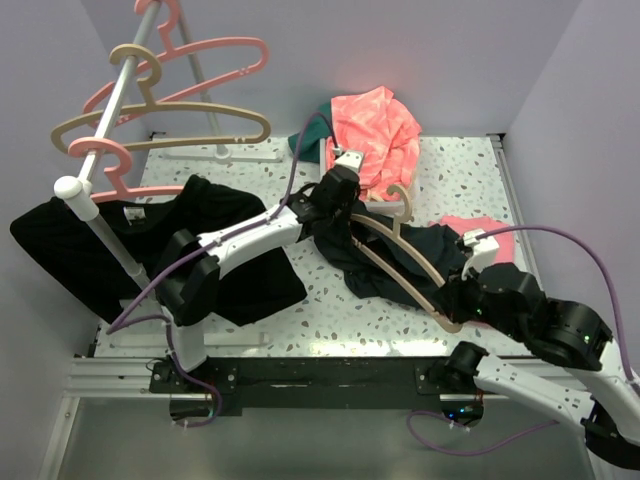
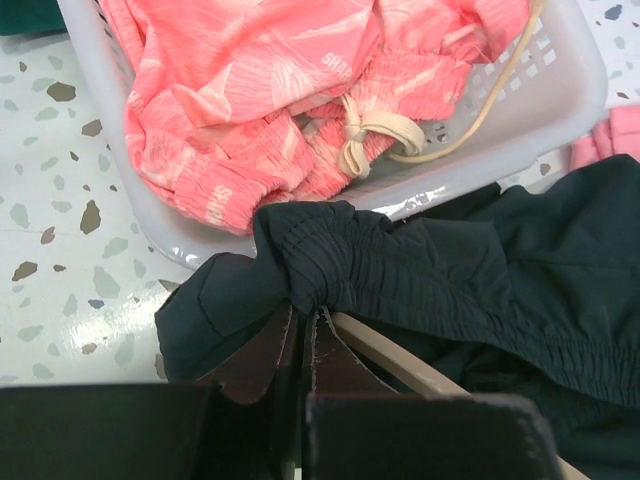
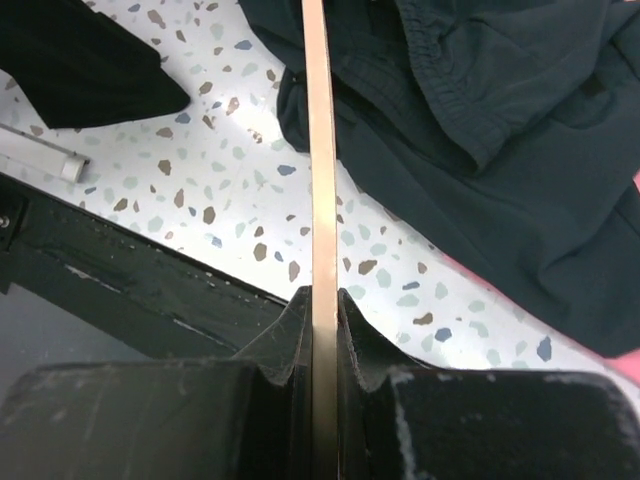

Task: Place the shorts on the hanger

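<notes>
I should take over with my left gripper at the base of the hanger's hook (image 1: pixel 398 226), as my right gripper is on the hanger's near end, where the shorts' waistband must go.
The dark navy shorts (image 1: pixel 432 246) lie crumpled at mid-table, partly over the beige hanger (image 1: pixel 412 258), whose hook points toward the basket. My left gripper (image 1: pixel 345 210) is shut on the shorts' gathered waistband (image 2: pixel 330 265), its tips (image 2: pixel 305 310) just above a hanger bar (image 2: pixel 400 362). My right gripper (image 1: pixel 452 300) is shut on the hanger's near end. In the right wrist view the thin beige bar (image 3: pixel 320 150) runs straight up from between the fingers (image 3: pixel 322 300), with the shorts (image 3: pixel 490 130) lying to its right.
A white basket (image 2: pixel 575 95) holding a salmon-pink garment (image 1: pixel 375 130) stands at the back, just beyond the left gripper. A black T-shirt (image 1: pixel 110 240) hangs at the left from a pink hanger on the rack pole (image 1: pixel 100 225). Pink and beige hangers (image 1: pixel 165 120) hang on the rail. A pink cloth (image 1: pixel 480 228) lies at right.
</notes>
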`<state>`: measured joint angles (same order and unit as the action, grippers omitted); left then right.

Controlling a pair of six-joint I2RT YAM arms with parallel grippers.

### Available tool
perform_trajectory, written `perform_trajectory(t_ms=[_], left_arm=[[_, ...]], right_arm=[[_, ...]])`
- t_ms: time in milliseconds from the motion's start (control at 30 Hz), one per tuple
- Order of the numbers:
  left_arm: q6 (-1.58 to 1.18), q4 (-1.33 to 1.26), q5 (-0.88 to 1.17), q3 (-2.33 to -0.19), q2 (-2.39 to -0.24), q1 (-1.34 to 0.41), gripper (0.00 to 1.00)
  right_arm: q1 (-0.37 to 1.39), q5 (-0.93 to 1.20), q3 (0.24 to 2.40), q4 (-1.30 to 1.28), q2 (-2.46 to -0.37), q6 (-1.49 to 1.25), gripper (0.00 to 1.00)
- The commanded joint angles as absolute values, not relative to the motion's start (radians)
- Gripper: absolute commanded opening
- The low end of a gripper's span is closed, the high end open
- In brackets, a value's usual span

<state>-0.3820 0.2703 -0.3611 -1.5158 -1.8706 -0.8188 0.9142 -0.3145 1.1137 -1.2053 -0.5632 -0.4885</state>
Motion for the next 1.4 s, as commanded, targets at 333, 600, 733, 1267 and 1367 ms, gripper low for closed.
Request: perform_trajectory(t_ms=[333,600,733,1267,1367], left_arm=[[-0.351,0.324,-0.391,-1.454,-1.626,-0.942,0.00],[-0.322,0.310,-0.434,-1.430,-1.565,-0.980,0.11],[-0.279,0.227,-0.416,-1.332,-1.493,-0.983,0.44],[-0.075,-0.224,-0.132,-1.130,-1.403,-0.983,0.65],[-0.064,-0.218,-0.147,-1.167,-1.456,-0.976,0.65]], right_arm=[[0.914,-0.232,0.758,-0.548,-0.322,-0.407,0.00],[0.913,-0.261,0.488,-0.276,-0.244,-0.374,0.00],[0.914,-0.259,0.422,-0.172,-0.225,-0.373,0.00],[0.914,-0.229,0.451,-0.164,-0.316,-0.339,0.00],[0.913,-0.229,0.459,-0.175,-0.314,-0.341,0.00]])
